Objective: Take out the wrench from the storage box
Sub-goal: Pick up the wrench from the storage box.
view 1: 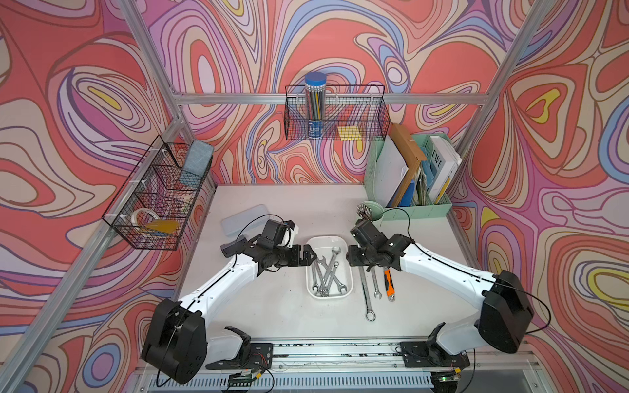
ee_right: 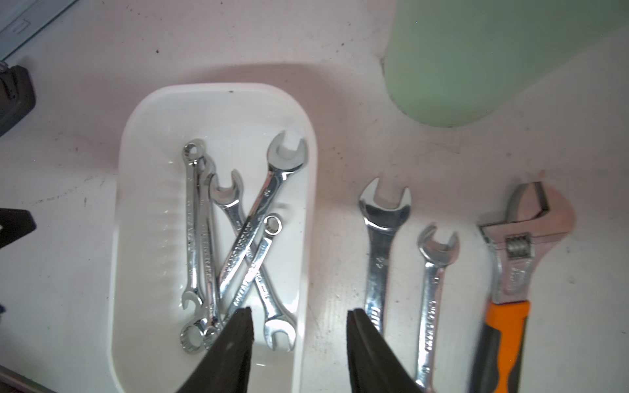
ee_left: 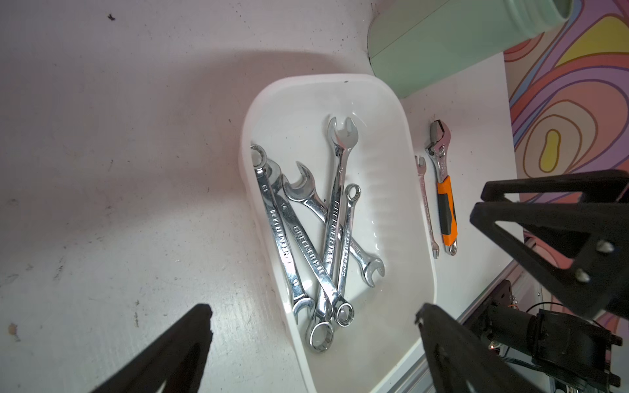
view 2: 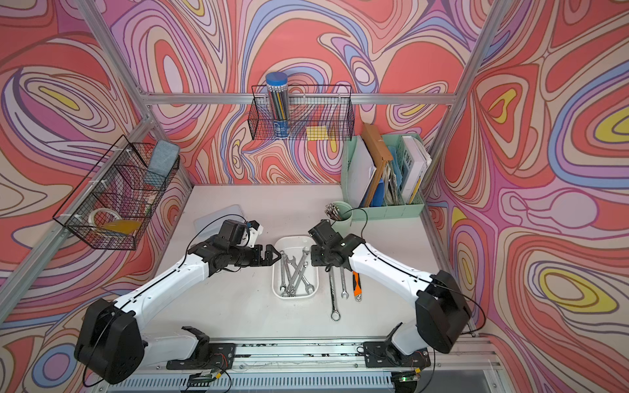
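Observation:
Next, I close my right gripper just below the ring end point(view 1: 335, 268) point(ee_right: 264, 244) of the short wrench that is beside the larger open-ended wrench in the storage box.
The storage box point(view 1: 323, 242) point(view 2: 292, 242) is a shallow white tray in mid-table, and several chrome wrenches point(view 1: 328, 272) point(view 2: 295, 272) lie crossed inside it. My left gripper point(view 1: 313, 257) point(view 2: 277, 257) hovers at the box's left rim. Its jaws stand wide open over the pile point(ee_left: 326, 231), with nothing between them point(ee_left: 313, 311). My right gripper point(view 1: 354, 263) point(view 2: 318, 262) points down at the box's right rim. Its jaws are apart and straddle the rim point(ee_right: 299, 313) without holding anything. One finger is over the wrenches point(ee_right: 245, 245) and the other is over the table.
On the table right of the box lie a long wrench point(view 1: 366, 292) point(ee_right: 379, 258), a shorter wrench point(view 1: 375, 285) point(ee_right: 432, 289) and an orange-handled adjustable wrench point(view 1: 388, 282) point(ee_right: 510, 272). A mint cup point(view 1: 371, 209), a mint file organizer point(view 1: 408, 177) and a translucent case point(view 1: 243, 217) stand behind.

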